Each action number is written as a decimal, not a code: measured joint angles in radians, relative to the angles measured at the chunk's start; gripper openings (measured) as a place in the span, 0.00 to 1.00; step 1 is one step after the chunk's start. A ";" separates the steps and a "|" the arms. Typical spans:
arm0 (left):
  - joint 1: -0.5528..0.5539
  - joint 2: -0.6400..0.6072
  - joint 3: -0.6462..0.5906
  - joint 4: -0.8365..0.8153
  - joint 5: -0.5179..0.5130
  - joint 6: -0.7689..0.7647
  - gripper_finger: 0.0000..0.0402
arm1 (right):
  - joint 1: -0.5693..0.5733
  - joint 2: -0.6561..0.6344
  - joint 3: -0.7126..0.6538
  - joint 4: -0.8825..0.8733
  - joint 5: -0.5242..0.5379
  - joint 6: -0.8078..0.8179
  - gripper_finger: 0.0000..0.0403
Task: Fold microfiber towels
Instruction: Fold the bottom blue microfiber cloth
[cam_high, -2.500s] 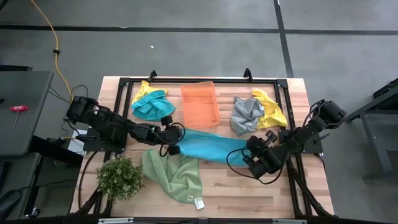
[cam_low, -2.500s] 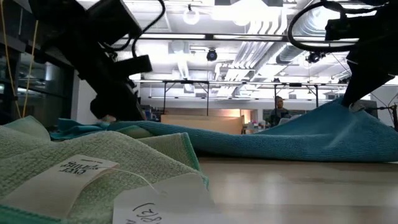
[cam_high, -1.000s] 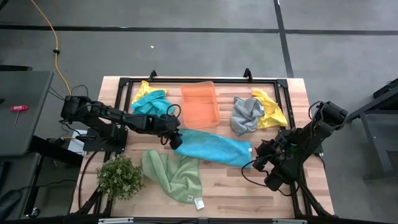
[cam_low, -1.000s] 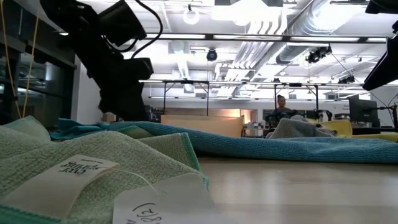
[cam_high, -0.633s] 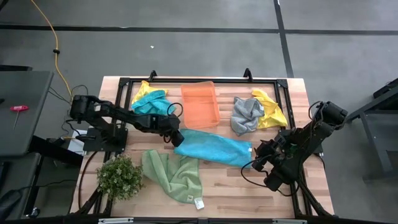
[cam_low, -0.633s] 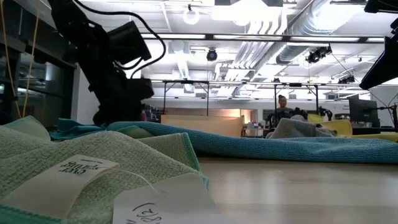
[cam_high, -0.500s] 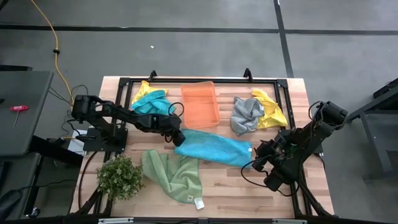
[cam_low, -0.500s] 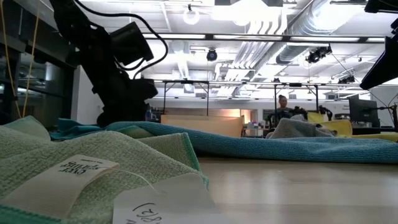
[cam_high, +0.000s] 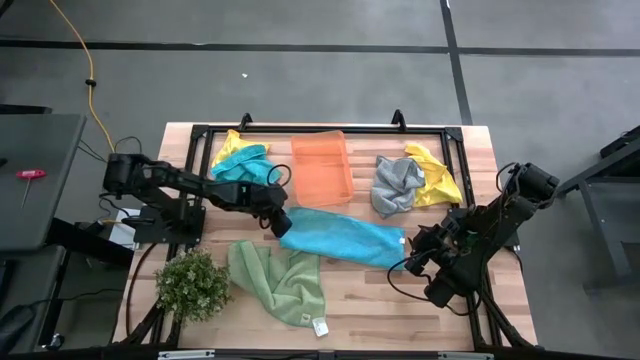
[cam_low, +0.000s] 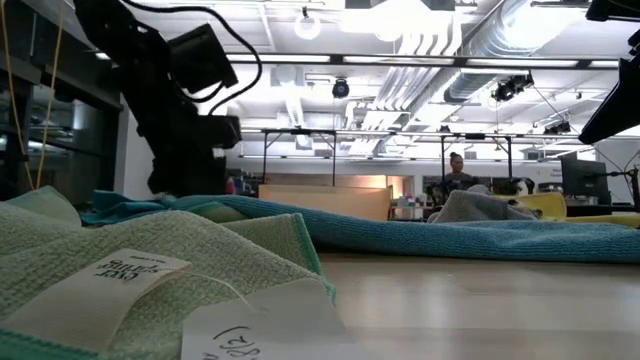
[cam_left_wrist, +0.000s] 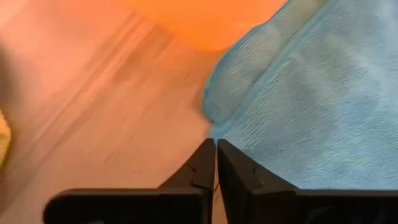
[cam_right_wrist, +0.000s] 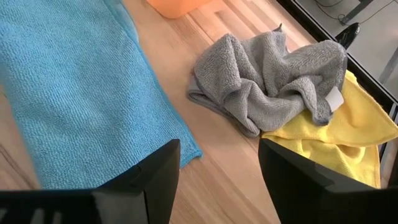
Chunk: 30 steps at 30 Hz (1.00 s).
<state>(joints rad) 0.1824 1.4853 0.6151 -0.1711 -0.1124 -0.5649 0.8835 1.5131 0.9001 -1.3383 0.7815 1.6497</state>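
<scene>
Next, I open my left gripper, as its shut fingers meet the teal-blue towel's edge just short of its far corner, then move toward the orange bin and pinch that corner (cam_left_wrist: 212, 113).
A teal-blue microfiber towel (cam_high: 340, 237) lies spread flat mid-table. My left gripper (cam_high: 281, 224) is shut at its far left corner, which shows in the left wrist view (cam_left_wrist: 216, 149). My right gripper (cam_right_wrist: 217, 180) stands open just off the towel's far right corner (cam_right_wrist: 189, 152), touching nothing. A light green towel (cam_high: 275, 275) with a white tag (cam_low: 110, 275) lies crumpled near the front. A grey towel (cam_high: 397, 185) lies partly on a yellow one (cam_high: 437, 178) at the far right. A yellow and a teal towel (cam_high: 240, 165) are heaped at the far left. My left gripper meets the teal-blue towel's left edge (cam_left_wrist: 212, 129) close to its far left corner, with only the tips of its two shut fingers. The fingers slant down from the table's left side. The towel lies flat on the table, slack.
An orange plastic bin (cam_high: 322, 167) stands at the far middle, just beyond the teal-blue towel. A small bushy plant (cam_high: 192, 285) sits at the near left corner. Bare wood (cam_high: 400, 305) shows at the near right.
My left gripper has dipped down at the teal-blue towel's far left corner, shut there, and its wrist has come up slightly. My right gripper has stayed still, off the towel, which still lies flat.
</scene>
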 joint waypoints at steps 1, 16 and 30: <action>-0.004 -0.006 0.000 0.009 0.003 0.000 0.02 | 0.000 0.000 0.000 0.000 0.000 0.000 0.52; -0.024 -0.007 0.001 0.049 -0.026 0.027 0.21 | 0.000 0.000 0.000 0.001 0.009 0.000 0.52; -0.025 0.101 0.005 0.075 -0.069 -0.057 0.46 | 0.000 0.000 0.000 0.005 0.014 0.000 0.52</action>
<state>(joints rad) 0.1577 1.5865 0.6197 -0.0966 -0.1810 -0.6220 0.8832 1.5131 0.9001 -1.3338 0.7952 1.6497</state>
